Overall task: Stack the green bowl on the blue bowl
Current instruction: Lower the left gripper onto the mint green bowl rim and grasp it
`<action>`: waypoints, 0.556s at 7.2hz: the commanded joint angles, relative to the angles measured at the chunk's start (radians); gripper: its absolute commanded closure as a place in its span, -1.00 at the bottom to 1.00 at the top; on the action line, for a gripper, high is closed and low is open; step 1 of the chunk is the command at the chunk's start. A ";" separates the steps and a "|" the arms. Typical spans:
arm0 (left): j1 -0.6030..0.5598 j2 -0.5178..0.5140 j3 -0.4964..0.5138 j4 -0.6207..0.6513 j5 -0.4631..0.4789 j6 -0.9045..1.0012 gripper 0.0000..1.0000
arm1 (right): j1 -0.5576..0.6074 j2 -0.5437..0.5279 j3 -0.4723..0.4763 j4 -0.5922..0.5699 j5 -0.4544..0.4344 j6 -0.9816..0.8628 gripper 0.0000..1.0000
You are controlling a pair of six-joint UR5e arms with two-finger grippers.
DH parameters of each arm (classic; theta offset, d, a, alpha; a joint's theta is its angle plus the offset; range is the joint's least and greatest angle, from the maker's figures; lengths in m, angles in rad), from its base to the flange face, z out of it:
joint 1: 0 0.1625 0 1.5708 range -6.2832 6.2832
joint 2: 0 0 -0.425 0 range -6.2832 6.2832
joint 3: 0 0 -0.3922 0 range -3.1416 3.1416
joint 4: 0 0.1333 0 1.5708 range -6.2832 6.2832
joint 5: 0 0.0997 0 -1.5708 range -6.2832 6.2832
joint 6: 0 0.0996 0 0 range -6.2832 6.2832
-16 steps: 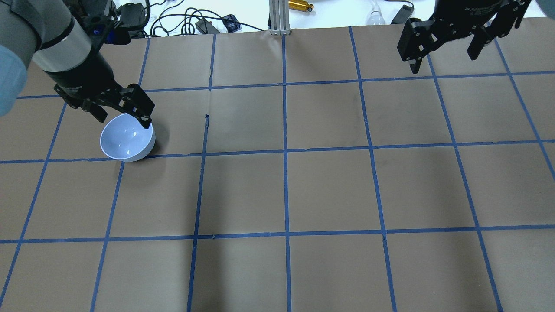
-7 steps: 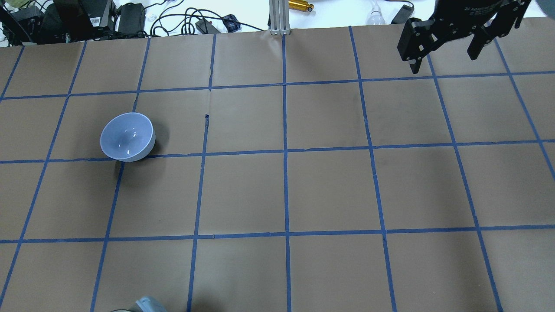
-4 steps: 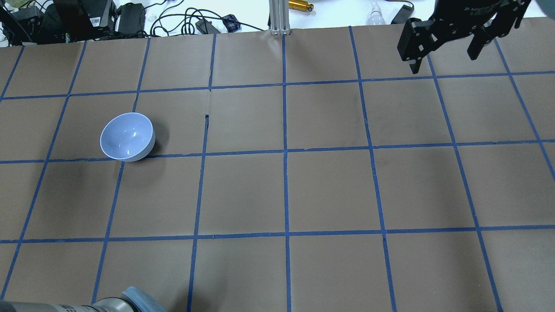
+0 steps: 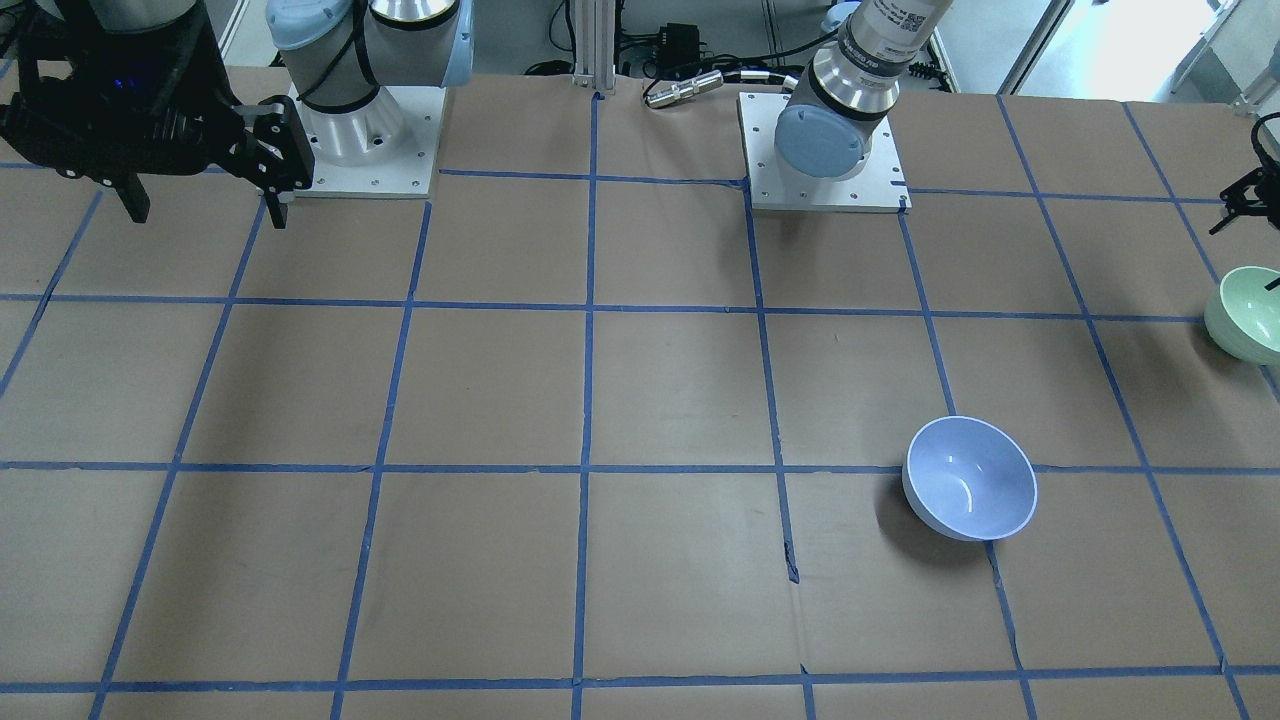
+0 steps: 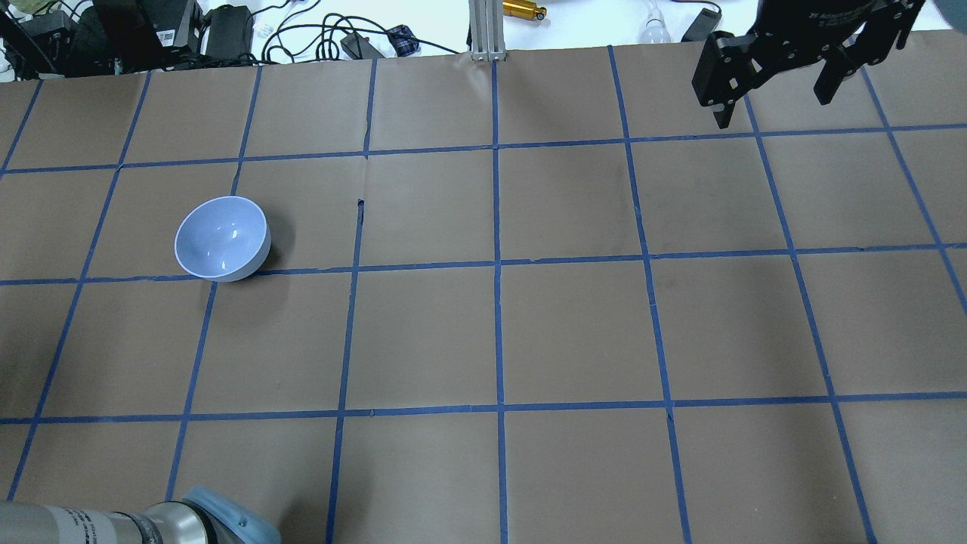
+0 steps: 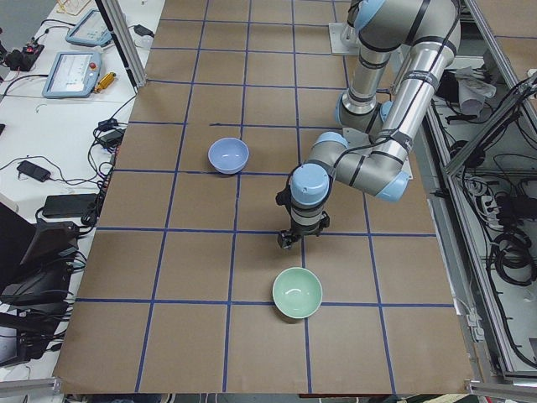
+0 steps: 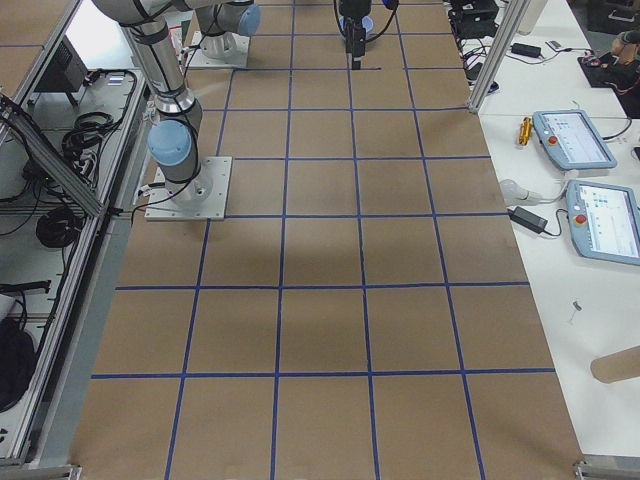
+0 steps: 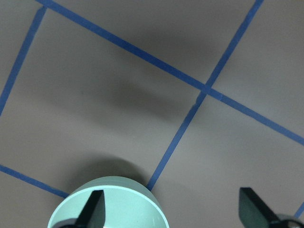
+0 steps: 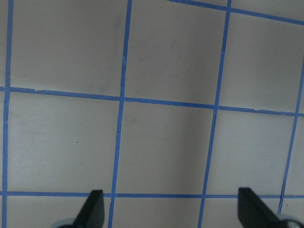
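Next, I will close my left gripper on the green bowl's rim (image 4: pixel 1222 280) (image 8: pixel 165 218), on the side that faces the robot bases, so that one finger is inside the bowl.
The blue bowl (image 5: pixel 223 238) stands upright and empty on the table's left half; it also shows in the front view (image 4: pixel 970 478) and the left side view (image 6: pixel 228 154). The green bowl (image 6: pixel 297 291) stands upright near the table's left end, at the right edge of the front view (image 4: pixel 1245 312). My left gripper (image 8: pixel 171 216) is open and empty, low over the table beside the green bowl (image 8: pixel 109 204), one finger over its rim. It is out of the overhead view. My right gripper (image 5: pixel 774 102) is open and empty, high over the far right.
The table (image 5: pixel 574 325) is covered in brown paper with a blue tape grid. My left arm's shoulder (image 5: pixel 151 521) juts into the overhead view's bottom left. Cables and boxes (image 5: pixel 227 30) lie beyond the far edge. Robot bases (image 4: pixel 820 150) stand at the near side.
My left arm has drawn away from the blue bowl and out of the overhead view; its shoulder now shows at the bottom left. The blue bowl and the right arm have not moved.
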 commanded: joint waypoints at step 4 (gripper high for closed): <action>0.082 -0.132 0.012 0.162 -0.054 0.229 -1.00 | -0.002 0.000 0.000 0.000 0.000 0.000 -1.00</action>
